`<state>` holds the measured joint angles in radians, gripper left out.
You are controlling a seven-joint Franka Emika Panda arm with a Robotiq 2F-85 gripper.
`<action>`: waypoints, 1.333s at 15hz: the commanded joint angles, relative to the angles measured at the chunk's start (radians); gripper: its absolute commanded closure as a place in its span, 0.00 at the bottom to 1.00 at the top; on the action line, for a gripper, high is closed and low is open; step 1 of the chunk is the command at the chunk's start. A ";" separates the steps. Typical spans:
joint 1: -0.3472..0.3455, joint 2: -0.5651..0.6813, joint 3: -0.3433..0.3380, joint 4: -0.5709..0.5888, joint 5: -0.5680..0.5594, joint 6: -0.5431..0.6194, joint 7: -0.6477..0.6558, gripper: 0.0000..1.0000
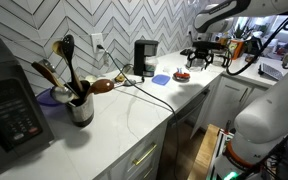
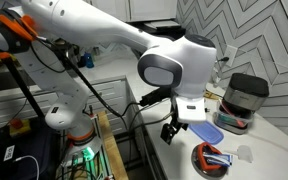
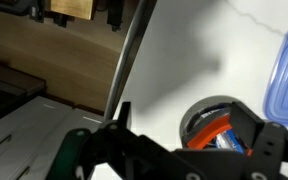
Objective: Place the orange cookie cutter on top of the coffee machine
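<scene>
I should move my gripper next to the side of the orange cookie cutter [image 1: 183,76] [image 3: 208,131] nearest the edge of the counter, inside the grey bowl, and close it there.
The orange cookie cutter [image 3: 212,132] lies in a small grey bowl [image 3: 199,108] on the white counter, beside something blue in the same bowl. It also shows in both exterior views [image 2: 210,155] [image 1: 182,73]. My gripper [image 3: 184,113] is open and empty, and hovers just above the bowl near the counter's edge [image 2: 174,126] [image 1: 200,60]. The coffee machine [image 1: 144,57] is a small black box with a flat top and stands against the tiled wall; it also shows in an exterior view [image 2: 246,98].
A flat light-blue piece [image 3: 287,75] [image 2: 206,128] lies between the bowl and the coffee machine. A utensil holder [image 1: 80,106] and a large black appliance [image 1: 6,112] stand farther along the counter. Cables run across the counter. The wooden floor [image 3: 64,50] lies below its edge.
</scene>
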<state>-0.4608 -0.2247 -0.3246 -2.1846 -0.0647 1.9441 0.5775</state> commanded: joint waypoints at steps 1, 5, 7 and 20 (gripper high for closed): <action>-0.014 0.151 -0.067 0.115 0.115 -0.021 0.047 0.00; -0.001 0.157 -0.084 0.108 0.134 -0.004 0.050 0.00; 0.003 0.161 -0.083 0.111 0.133 -0.004 0.050 0.00; 0.050 0.319 -0.069 0.113 0.317 0.281 0.560 0.11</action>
<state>-0.4222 0.0547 -0.3879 -2.0757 0.2157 2.1909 1.0852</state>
